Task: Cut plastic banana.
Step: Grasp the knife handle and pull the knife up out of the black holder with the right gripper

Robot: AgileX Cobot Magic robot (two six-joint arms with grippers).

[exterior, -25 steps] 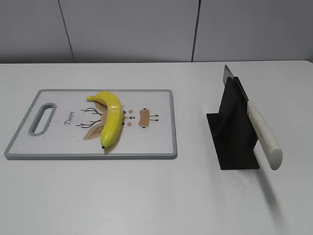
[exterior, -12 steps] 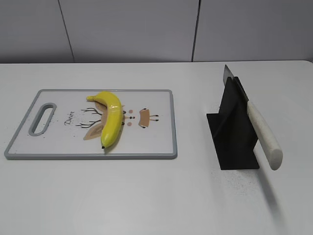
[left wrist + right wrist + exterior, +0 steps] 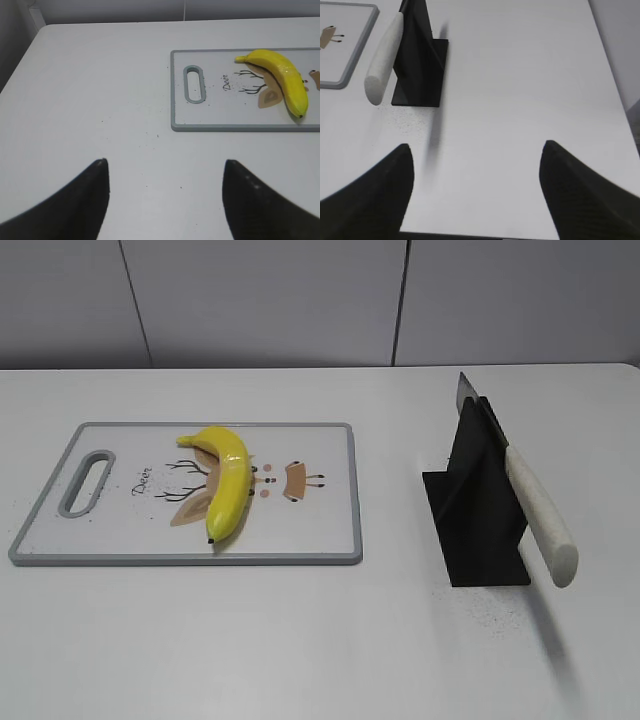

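Observation:
The knife's white handle slants out of the black stand. My right gripper will next move to the middle of the knife's white handle (image 3: 535, 502) (image 3: 385, 55) and close there.
A yellow plastic banana (image 3: 228, 481) lies whole on a white cutting board (image 3: 120, 530) with a grey rim, left of centre; both also show in the left wrist view, the banana (image 3: 281, 75) on the board (image 3: 220, 112). A knife with a white handle (image 3: 540, 517) rests slanted in a black stand (image 3: 478, 505) on the right; the right wrist view shows the handle (image 3: 384, 57) and the stand (image 3: 420, 60). My left gripper (image 3: 164, 167) is open and empty, over bare table left of the board. My right gripper (image 3: 477, 150) is open and empty, near the front edge, right of the stand. Neither gripper shows in the exterior view.
The white table (image 3: 330, 640) has a grey wall behind it. Its left edge (image 3: 20, 60) shows in the left wrist view, its right edge (image 3: 612, 85) and front edge in the right wrist view.

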